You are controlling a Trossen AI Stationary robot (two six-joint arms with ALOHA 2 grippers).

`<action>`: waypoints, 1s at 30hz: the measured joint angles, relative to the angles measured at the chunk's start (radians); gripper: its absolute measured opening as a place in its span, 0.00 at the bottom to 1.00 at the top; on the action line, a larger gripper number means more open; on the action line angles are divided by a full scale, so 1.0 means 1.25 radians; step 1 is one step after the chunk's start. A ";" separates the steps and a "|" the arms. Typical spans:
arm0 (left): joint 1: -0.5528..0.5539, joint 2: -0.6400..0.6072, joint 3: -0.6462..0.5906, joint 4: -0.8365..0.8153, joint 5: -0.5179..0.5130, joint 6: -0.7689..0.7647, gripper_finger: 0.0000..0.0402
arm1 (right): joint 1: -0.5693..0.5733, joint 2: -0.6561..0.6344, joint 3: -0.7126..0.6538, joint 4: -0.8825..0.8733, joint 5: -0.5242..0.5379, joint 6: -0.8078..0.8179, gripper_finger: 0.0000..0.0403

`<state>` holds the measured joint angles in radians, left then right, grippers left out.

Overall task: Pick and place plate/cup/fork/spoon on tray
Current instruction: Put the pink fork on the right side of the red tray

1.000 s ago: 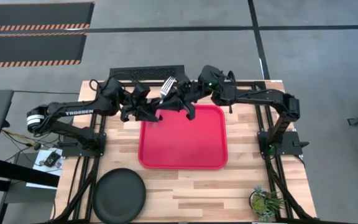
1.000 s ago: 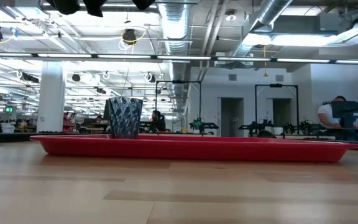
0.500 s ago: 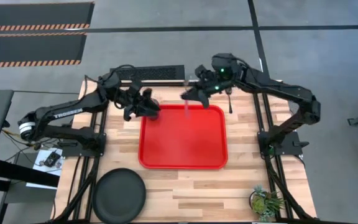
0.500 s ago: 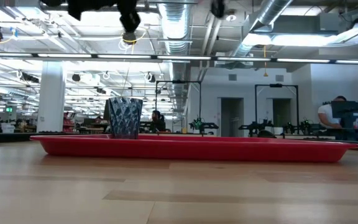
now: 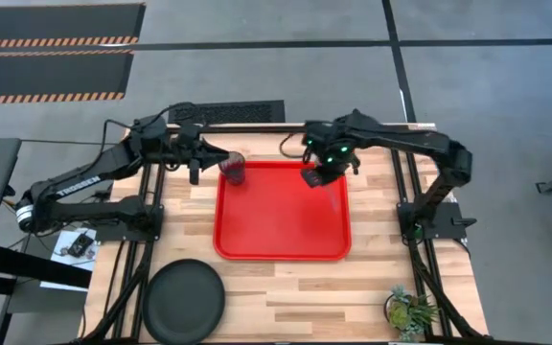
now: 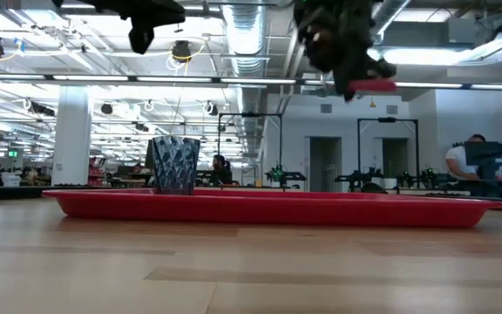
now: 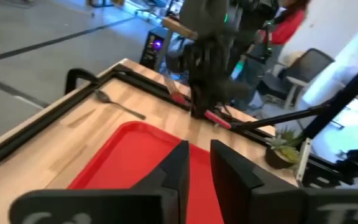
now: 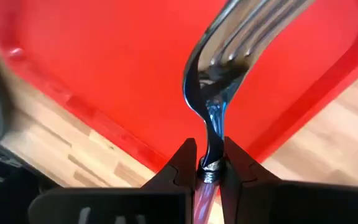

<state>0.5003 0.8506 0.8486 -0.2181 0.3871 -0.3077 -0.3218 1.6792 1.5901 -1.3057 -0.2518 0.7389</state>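
Observation:
My right gripper has the fork. Next, I set it down on the tray's bottom beside the short edge (image 5: 334, 199) (image 8: 303, 82) farthest from the smoky cup.
The red tray (image 5: 281, 230) lies mid-table. The smoky cup (image 5: 233, 171) stands on the tray's far left corner and also shows in the low view (image 6: 175, 166). My left gripper (image 5: 199, 163) hovers just left of the cup, its fingers (image 7: 178, 174) a narrow gap apart and empty. My right gripper (image 5: 314, 176) is shut on the red-handled fork (image 8: 229, 68) above the tray's far right part. The black plate (image 5: 184, 300) rests on the table near the front left. The spoon (image 7: 118, 106) lies on the wood beyond the tray's far edge. My right gripper pinches the fork between its two fingers where the metal neck meets the red handle (image 8: 209, 163). The tines reach out past the fingertips over the tray. The handle's free end (image 6: 375, 85) juts out toward the near side, about level. The fork is lifted clear of the tray.
A small potted plant (image 5: 410, 311) stands at the table's front right corner. Black frame rails run along the table's left, right and far edges. Most of the tray floor (image 5: 286, 240) is bare.
My two grippers were close together at the tray's far edge and have parted. My left gripper has drawn back toward the table's left edge, beside the cup. My right gripper has carried the fork toward the right and near side and has come lower over the tray.

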 joint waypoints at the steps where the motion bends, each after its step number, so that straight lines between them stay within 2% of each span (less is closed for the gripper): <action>1: 0.000 -0.006 0.000 -0.009 -0.005 0.000 0.11 | 0.000 0.018 -0.010 0.001 -0.002 0.011 0.11; 8: -0.004 -0.044 0.000 -0.074 -0.033 0.000 0.07 | -0.003 0.076 -0.157 0.010 -0.004 0.088 0.11; 15: -0.004 -0.059 0.000 -0.099 -0.048 0.013 0.07 | -0.014 0.075 -0.299 0.158 -0.009 0.210 0.11; 22: -0.004 -0.053 0.000 -0.110 -0.050 0.015 0.07 | -0.032 0.075 -0.310 0.196 0.071 0.281 0.11; 30: -0.004 -0.053 0.000 -0.128 -0.050 0.015 0.07 | -0.037 0.139 -0.310 0.204 0.059 0.276 0.11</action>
<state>0.4951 0.7849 0.8482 -0.3785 0.3251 -0.2890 -0.3682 1.8534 1.2022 -1.0512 -0.1782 1.0843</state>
